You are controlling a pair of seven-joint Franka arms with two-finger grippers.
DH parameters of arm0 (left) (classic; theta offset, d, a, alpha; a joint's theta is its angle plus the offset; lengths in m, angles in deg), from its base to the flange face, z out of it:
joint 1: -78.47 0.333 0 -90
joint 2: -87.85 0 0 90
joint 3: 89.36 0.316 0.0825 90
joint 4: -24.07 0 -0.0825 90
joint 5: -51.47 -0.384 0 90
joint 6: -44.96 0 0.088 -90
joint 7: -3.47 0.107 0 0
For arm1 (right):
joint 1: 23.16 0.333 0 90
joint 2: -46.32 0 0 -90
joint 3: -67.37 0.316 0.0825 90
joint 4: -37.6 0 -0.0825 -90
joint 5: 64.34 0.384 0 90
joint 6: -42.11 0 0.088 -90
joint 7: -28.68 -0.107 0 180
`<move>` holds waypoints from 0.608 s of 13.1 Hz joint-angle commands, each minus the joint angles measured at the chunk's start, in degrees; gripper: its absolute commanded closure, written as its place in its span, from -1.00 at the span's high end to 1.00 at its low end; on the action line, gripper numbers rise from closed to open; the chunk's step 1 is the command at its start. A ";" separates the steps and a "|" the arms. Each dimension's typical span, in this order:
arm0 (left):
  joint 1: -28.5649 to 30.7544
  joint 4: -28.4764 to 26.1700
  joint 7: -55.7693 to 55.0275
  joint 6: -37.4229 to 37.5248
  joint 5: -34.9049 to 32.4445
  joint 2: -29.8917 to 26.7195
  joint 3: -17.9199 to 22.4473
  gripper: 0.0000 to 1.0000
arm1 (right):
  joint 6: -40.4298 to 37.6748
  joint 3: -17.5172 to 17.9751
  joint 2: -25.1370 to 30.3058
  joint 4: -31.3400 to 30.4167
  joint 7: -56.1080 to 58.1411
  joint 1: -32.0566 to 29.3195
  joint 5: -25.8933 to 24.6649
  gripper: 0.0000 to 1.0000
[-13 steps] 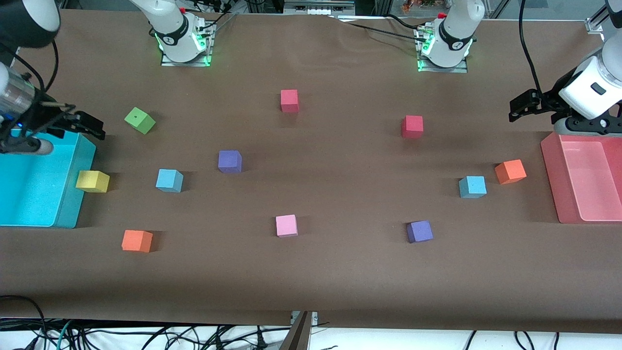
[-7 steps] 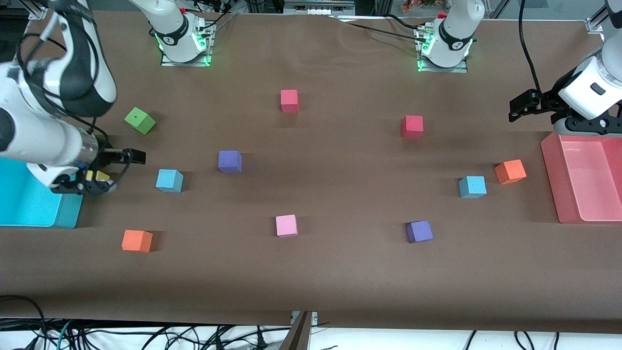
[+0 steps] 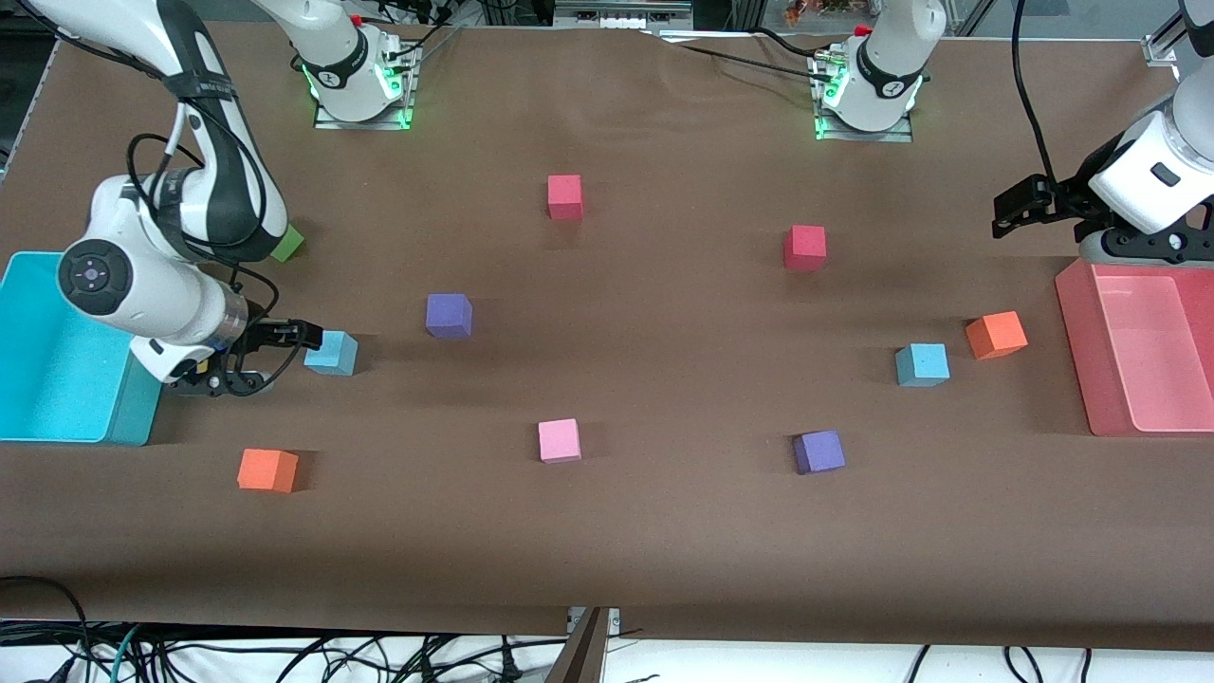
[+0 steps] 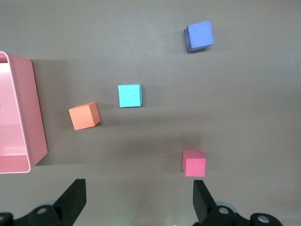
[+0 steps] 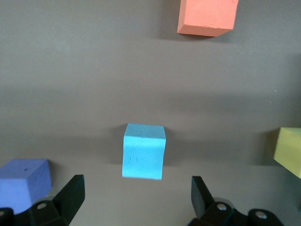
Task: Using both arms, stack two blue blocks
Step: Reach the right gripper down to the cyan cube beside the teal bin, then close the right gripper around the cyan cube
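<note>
I should close my right gripper on the opposite sides (image 3: 331, 355) (image 5: 143, 158) of the blue block near the cyan bin, so the block is between its fingers.
One blue block (image 3: 331, 353) lies near the right arm's end of the table, and it also shows in the right wrist view (image 5: 144, 150). My right gripper (image 3: 275, 359) is open and empty, still well above the table, over this block. The block lies just ahead of its fingertips (image 5: 75, 188), not between them. The other blue block (image 3: 923, 364) lies near the left arm's end and shows in the left wrist view (image 4: 130, 95). My left gripper (image 3: 1020, 209) is open and empty, and waits in the air by the pink bin.
A cyan bin (image 3: 57, 417) stands at the right arm's end and a pink bin (image 3: 1076, 323) at the left arm's end. Purple (image 3: 449, 315), orange (image 3: 267, 470), pink (image 3: 559, 440) and red (image 3: 804, 247) cubes lie scattered. A green cube (image 3: 287, 244) is partly hidden by the right arm.
My right arm has swung from over the cyan bin across the yellow cube to the blue block beside it and now hides that yellow cube. The left arm has not moved.
</note>
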 commanded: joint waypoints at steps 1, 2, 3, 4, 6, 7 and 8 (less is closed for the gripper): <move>0.41 -0.49 0.66 -0.28 0.57 -0.40 -0.35 1.00 | 4.78 0.04 -1.55 -2.05 -1.97 0.12 -0.57 1.00; 0.41 -0.49 0.66 -0.28 0.66 -0.32 -0.35 1.00 | 4.88 0.04 -2.43 -1.97 -2.50 0.30 -0.57 1.00; 0.41 -0.49 0.66 -0.28 0.66 -0.40 -0.35 1.00 | 5.40 0.04 -3.13 -1.97 -2.94 0.73 -0.57 1.00; 0.41 -0.49 0.66 -0.28 0.66 -0.41 -0.35 1.00 | 5.67 0.04 -3.84 -1.88 -3.21 0.91 -0.57 1.00; 0.41 -0.41 0.66 -0.37 0.66 -0.32 -0.35 1.00 | 5.85 0.04 -5.50 -1.70 -3.12 1.00 -0.57 1.00; 0.41 -0.41 0.66 -0.37 0.66 -0.32 -0.35 1.00 | 5.93 0.04 -6.12 -1.62 -3.12 1.00 -0.57 1.00; 0.41 -0.49 0.66 -0.37 0.66 -0.23 -0.35 1.00 | 5.93 0.04 -6.56 -1.61 -3.12 1.00 -0.74 1.00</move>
